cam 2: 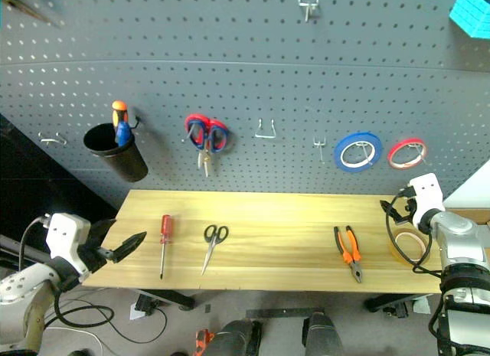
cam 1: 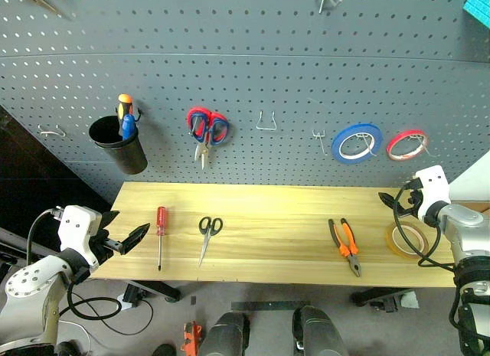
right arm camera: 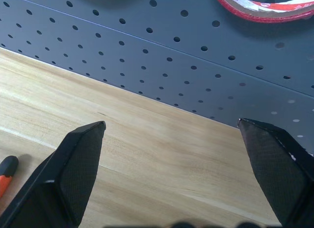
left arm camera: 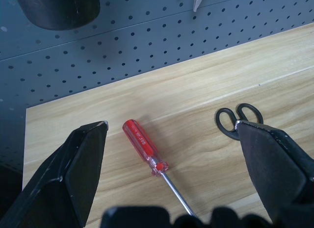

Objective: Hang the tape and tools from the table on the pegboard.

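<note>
Next, my right gripper goes to the yellow-tan tape and closes on its side (cam 1: 389, 243) nearest the pliers, with one finger inside the tape's hole.
On the pale wood table (cam 1: 268, 207) lie a red-handled screwdriver (cam 1: 161, 235), black-handled scissors (cam 1: 207, 235) and orange-and-black pliers (cam 1: 346, 246). The yellow-tan tape (cam 1: 406, 240) rests flat at the table's right end, partly behind my right arm's cable. The dark grey pegboard (cam 1: 268, 65) stands behind the table. My left gripper (cam 1: 129, 226) hovers open off the table's left end, pointing at the screwdriver (left arm camera: 145, 147) and scissors (left arm camera: 239, 118). My right gripper (cam 1: 396, 201) is open above the table's right end, just behind the tape, facing the pegboard (right arm camera: 147, 56).
On the pegboard hang a black cup (cam 1: 119, 144) holding an orange-and-blue screwdriver (cam 1: 125, 115), red-and-blue scissors (cam 1: 207, 130), a blue ring (cam 1: 356, 142) and a red ring (cam 1: 406, 145). Bare hooks (cam 1: 266, 122) sit mid-board, with another hook (cam 1: 52, 131) at the left.
</note>
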You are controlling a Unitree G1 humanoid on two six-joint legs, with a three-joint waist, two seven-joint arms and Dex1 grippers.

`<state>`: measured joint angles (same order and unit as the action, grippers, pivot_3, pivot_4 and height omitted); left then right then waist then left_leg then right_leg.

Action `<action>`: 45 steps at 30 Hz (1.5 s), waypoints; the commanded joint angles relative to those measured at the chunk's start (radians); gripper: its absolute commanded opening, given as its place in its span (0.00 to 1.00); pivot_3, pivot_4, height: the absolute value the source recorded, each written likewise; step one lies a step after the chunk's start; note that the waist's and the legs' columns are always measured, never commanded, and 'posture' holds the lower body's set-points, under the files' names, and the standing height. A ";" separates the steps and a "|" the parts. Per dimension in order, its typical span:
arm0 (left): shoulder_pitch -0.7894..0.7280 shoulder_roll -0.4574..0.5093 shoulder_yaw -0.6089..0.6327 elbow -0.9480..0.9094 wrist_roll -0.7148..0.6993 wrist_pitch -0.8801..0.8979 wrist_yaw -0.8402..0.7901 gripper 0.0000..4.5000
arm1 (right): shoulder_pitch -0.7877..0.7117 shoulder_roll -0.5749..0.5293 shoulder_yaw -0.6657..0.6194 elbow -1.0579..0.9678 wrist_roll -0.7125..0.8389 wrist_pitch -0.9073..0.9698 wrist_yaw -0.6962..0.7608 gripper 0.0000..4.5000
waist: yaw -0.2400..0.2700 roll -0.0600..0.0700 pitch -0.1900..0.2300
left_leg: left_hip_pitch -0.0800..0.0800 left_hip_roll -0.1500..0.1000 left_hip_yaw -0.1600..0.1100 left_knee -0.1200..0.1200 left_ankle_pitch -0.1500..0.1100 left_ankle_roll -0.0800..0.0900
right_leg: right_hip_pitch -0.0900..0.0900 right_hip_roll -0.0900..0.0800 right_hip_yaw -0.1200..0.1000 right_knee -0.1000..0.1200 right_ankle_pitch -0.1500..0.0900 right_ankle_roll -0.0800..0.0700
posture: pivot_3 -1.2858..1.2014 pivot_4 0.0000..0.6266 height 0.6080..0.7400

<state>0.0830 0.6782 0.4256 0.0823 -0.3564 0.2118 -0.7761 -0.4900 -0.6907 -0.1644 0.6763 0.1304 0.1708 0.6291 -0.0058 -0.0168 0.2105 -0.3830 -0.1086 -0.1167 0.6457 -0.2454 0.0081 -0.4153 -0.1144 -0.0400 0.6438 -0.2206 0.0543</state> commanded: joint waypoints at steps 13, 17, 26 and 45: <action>0.019 -0.009 -0.257 -0.296 -0.048 0.141 -0.128 0.99 | -0.029 -0.041 0.003 0.001 -0.038 0.269 -0.078 1.00 | -0.003 -0.001 0.001 | -0.002 0.001 0.006 0.000 -0.001 0.001 | -0.004 -0.001 0.005 0.000 0.001 -0.001 | 0.50 0.33 1.00; -0.080 -0.098 -0.448 -0.317 -0.007 0.175 -0.107 0.99 | -0.020 -0.033 -0.002 -0.065 -0.008 0.401 -0.056 1.00 | -0.003 -0.001 0.002 | -0.003 0.001 0.006 0.000 -0.001 0.002 | -0.004 -0.001 0.004 0.000 0.003 -0.004 | 0.49 0.35 1.00; -0.255 -0.287 -0.741 -0.159 0.162 0.117 -0.081 0.99 | 0.005 0.044 -0.045 -0.040 0.025 0.448 -0.118 1.00 | -0.028 -0.006 0.013 | -0.004 0.002 0.008 0.001 -0.001 0.003 | -0.004 -0.001 0.005 -0.001 0.003 -0.004 | 0.46 0.43 1.00; -0.246 -0.198 -0.724 -0.328 0.116 0.223 -0.129 0.99 | 0.027 0.212 -0.072 -0.106 0.063 0.642 -0.300 1.00 | -0.044 -0.011 0.060 | -0.008 0.003 0.006 0.000 -0.002 0.004 | -0.007 0.000 0.003 -0.001 0.002 -0.005 | 0.48 0.49 1.00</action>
<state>-0.1678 0.4756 -0.3087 -0.1963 -0.2234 0.4329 -0.8999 -0.4821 -0.4924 -0.2233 0.5816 0.1793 0.7726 0.3439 -0.0498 -0.0278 0.2700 -0.3906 -0.1052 -0.1106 0.6461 -0.2475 0.0121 -0.4222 -0.1144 -0.0374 0.6429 -0.2185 0.0493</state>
